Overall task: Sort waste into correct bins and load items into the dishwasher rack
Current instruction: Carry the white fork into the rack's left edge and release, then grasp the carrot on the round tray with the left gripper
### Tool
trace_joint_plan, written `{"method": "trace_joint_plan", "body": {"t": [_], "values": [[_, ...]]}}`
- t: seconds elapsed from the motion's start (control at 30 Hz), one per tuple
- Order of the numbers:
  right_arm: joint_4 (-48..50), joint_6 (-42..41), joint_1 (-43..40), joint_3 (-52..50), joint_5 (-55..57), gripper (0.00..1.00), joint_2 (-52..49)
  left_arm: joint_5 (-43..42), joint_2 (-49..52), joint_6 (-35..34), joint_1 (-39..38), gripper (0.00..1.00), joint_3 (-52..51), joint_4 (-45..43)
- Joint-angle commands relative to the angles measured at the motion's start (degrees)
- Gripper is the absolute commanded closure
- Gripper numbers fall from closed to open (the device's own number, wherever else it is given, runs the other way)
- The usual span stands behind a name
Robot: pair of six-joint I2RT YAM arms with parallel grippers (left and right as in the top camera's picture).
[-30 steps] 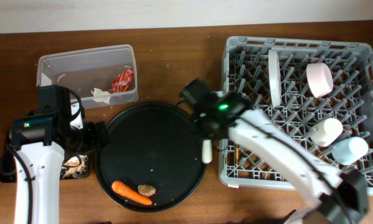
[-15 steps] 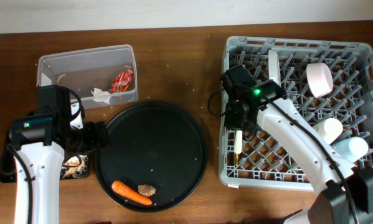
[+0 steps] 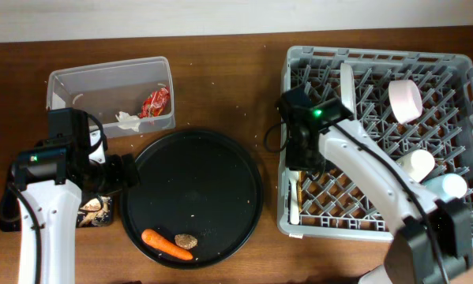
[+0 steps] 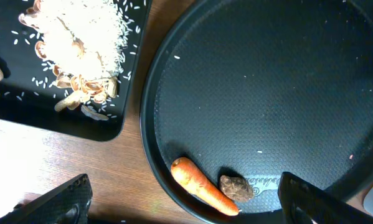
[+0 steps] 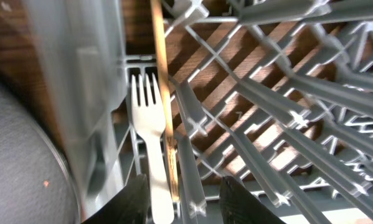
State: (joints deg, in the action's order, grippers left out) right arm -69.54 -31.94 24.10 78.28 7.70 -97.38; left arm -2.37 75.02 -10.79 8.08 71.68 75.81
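Next, I move my left gripper to the orange carrot's thick end point(image 3: 150, 237) point(image 4: 187, 172), away from the brown lump on the round black tray, and close it there.
My right gripper point(image 3: 302, 162) hangs open over the left edge of the grey dishwasher rack point(image 3: 457, 67). In the right wrist view the white plastic fork point(image 5: 150, 143) and the stick point(image 5: 161, 93) lie in the rack between my open fingertips point(image 5: 133, 199). The fork shows from overhead point(image 3: 294, 201). My left gripper point(image 4: 186, 208) is open and empty, above the orange carrot point(image 4: 202, 185) and brown lump point(image 4: 236, 187) on the round black tray point(image 3: 197, 158). The shallow black tray point(image 4: 105, 127) holds rice crumbs point(image 4: 80, 37). The clear tub point(image 3: 102, 79) holds the red wrapper point(image 3: 155, 102) and white tissue point(image 3: 127, 120).
In the rack stand a white plate point(image 3: 347, 99), a pale pink bowl point(image 3: 404, 100), a cream cup point(image 3: 414, 166) and a light blue cup point(image 3: 445, 188). The left arm point(image 3: 43, 205) covers most of the shallow black tray from overhead.
My right gripper has carried the fork from the round tray to the rack's left edge and let it go there. The left arm has not moved.
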Motion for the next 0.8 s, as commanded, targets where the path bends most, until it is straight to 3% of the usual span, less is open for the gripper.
{"method": "trace_joint_plan", "body": {"t": [0.0,0.07,0.27,0.43,0.57,0.77], "values": [[-2.58,2.91,0.04,7.1,0.72,0.4,8.68,-3.52,0.13,-0.11,0.2,0.04,-0.48,0.57],[-3.69,5.07,-1.27,8.33,-0.63,0.28,12.46,-8.41,0.13,-0.15,0.2,0.01,-1.4,0.59],[-9.11,12.46,-9.46,8.31,-7.76,0.15,17.97,-11.72,0.13,-9.33,0.11,0.01,-8.66,-0.42],[-11.93,15.23,-16.06,7.56,-7.96,0.14,17.79,-17.97,0.13,-17.14,-1.4,0.01,-19.23,-6.23],[-11.93,15.26,-17.81,6.99,-7.93,0.14,17.79,-17.94,0.13,-22.45,-3.78,0.01,-26.21,-13.51],[-11.93,16.13,-17.79,6.97,-7.93,0.14,17.29,-17.94,0.13,-23.1,-7.32,0.01,-33.73,-24.2]]}}
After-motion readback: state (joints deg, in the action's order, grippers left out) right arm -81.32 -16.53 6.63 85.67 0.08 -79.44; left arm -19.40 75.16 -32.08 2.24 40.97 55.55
